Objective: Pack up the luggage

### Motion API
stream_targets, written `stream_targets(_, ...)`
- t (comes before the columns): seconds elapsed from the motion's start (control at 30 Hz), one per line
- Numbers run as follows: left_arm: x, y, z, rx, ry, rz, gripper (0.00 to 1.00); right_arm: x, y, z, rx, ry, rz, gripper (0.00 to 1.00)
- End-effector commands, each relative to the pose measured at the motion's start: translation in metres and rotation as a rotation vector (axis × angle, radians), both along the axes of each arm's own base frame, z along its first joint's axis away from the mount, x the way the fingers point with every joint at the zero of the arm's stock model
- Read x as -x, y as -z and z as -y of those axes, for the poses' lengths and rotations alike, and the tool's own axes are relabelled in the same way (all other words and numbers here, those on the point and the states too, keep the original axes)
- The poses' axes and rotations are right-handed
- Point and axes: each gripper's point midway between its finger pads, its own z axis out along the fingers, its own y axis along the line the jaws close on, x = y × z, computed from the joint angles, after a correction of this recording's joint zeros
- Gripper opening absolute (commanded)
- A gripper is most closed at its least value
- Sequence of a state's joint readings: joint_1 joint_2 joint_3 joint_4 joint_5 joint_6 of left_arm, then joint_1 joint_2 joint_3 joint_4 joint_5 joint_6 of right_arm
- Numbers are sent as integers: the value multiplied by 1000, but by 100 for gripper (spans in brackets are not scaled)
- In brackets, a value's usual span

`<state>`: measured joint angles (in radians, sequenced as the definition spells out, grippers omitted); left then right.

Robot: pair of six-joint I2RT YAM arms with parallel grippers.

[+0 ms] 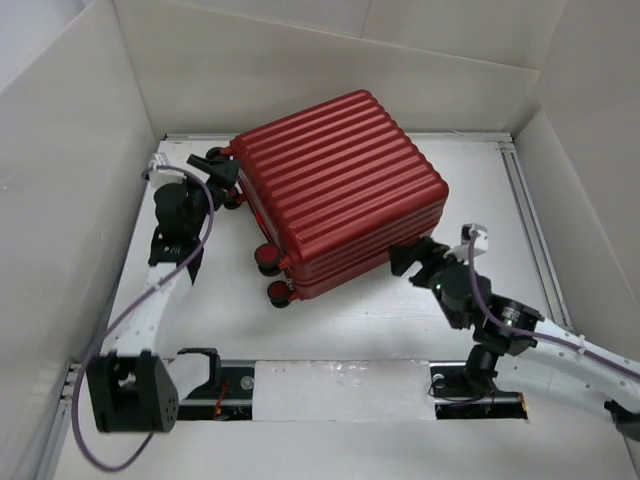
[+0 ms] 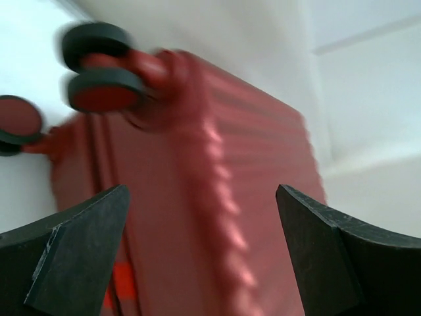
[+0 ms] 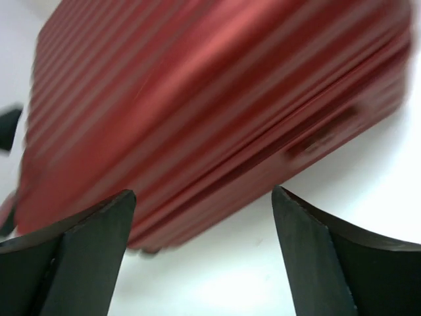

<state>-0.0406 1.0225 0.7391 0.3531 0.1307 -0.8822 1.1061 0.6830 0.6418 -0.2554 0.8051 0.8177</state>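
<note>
Next, my left gripper travels over to the suitcase's far upper wheel (image 1: 214, 154) (image 2: 104, 87), the one that is nearest the cardboard side at the back, and closes there.
The luggage (image 1: 340, 190), a dark-red ribbed hard-shell suitcase, lies closed on the white table, its small dark wheels (image 1: 270, 268) facing left. No lining shows. My left gripper (image 1: 222, 172) is open at the suitcase's far left corner, by the wheels; in the left wrist view the shell (image 2: 217, 197) fills the gap between the fingers and wheels (image 2: 102, 85) show above. My right gripper (image 1: 415, 262) is open just off the suitcase's near right side; the right wrist view shows the shell (image 3: 197, 99) close ahead, above bare table.
White cardboard walls (image 1: 60, 180) enclose the table on the left, back and right. A metal rail (image 1: 525, 200) runs along the right edge. A taped strip (image 1: 340, 390) lies between the arm bases at the near edge.
</note>
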Motion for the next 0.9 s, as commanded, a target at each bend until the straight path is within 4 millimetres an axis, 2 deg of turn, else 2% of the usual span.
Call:
stream_targets(0.0, -29, -11, -14, 54, -42, -6, 92, -16, -8, 30, 72, 27, 7, 92)
stream_targets(0.03, -38, -19, -21, 55, -49, 3, 92, -21, -10, 34, 72, 32, 11, 95)
stream_targets(0.07, -52, -4, -23, 56, -47, -40, 92, -27, -3, 37, 105, 28, -5, 96)
stream_targets(0.1, -59, -1, -27, 57, -51, -60, 93, -39, -6, 47, 93, 62, 1, 96)
stream_targets(0.13, -64, -3, -25, 59, -35, -53, 93, -41, -7, 40, 83, 7, -1, 97)
stream_targets(0.17, -71, -8, -31, 72, -38, -40, 93, -46, -4, 40, 90, 1, -7, 99)
stream_targets(0.2, -79, -3, -35, 114, -25, -39, 93, -54, -7, 46, 89, 13, 6, 99)
stream_targets(0.23, -83, -8, -36, 137, -5, -11, 93, -54, -5, 41, 86, -30, 8, 100)
stream_targets(0.3, -94, 9, -46, 183, 2, -21, 96, -61, 8, 41, 115, -45, -20, 100)
stream_targets(0.37, -101, 13, -43, 206, 48, -18, 98, -67, 7, 43, 118, -60, -10, 100)
stream_targets(0.4, -108, 8, -42, 205, 64, -9, 98, -70, 8, 45, 119, -50, -13, 100)
stream_targets(0.43, -114, 21, -39, 228, 82, -31, 98, -74, 4, 49, 116, -40, 5, 100)
stream_targets(0.47, -117, 20, -38, 238, 93, -12, 98, -75, 9, 48, 123, -59, -3, 100)
stream_targets(0.53, -126, 29, -42, 273, 93, -7, 98, -78, 5, 50, 117, -67, 15, 100)
stream_targets(0.57, -129, 26, -39, 278, 115, 11, 98, -82, 5, 53, 112, -60, 16, 100)
stream_targets(0.63, -136, 18, -37, 299, 142, 44, 95, -84, 7, 54, 116, -81, 8, 100)
stream_targets(0.67, -141, 22, -36, 298, 154, 50, 95, -87, 5, 59, 111, -66, 17, 100)
stream_targets(0.73, -146, 17, -37, 300, 159, 80, 92, -89, 13, 62, 109, -72, -4, 100)
stream_targets(0.87, -151, 4, -35, 290, 189, 147, 70, -99, 23, 72, 80, -48, -35, 100)
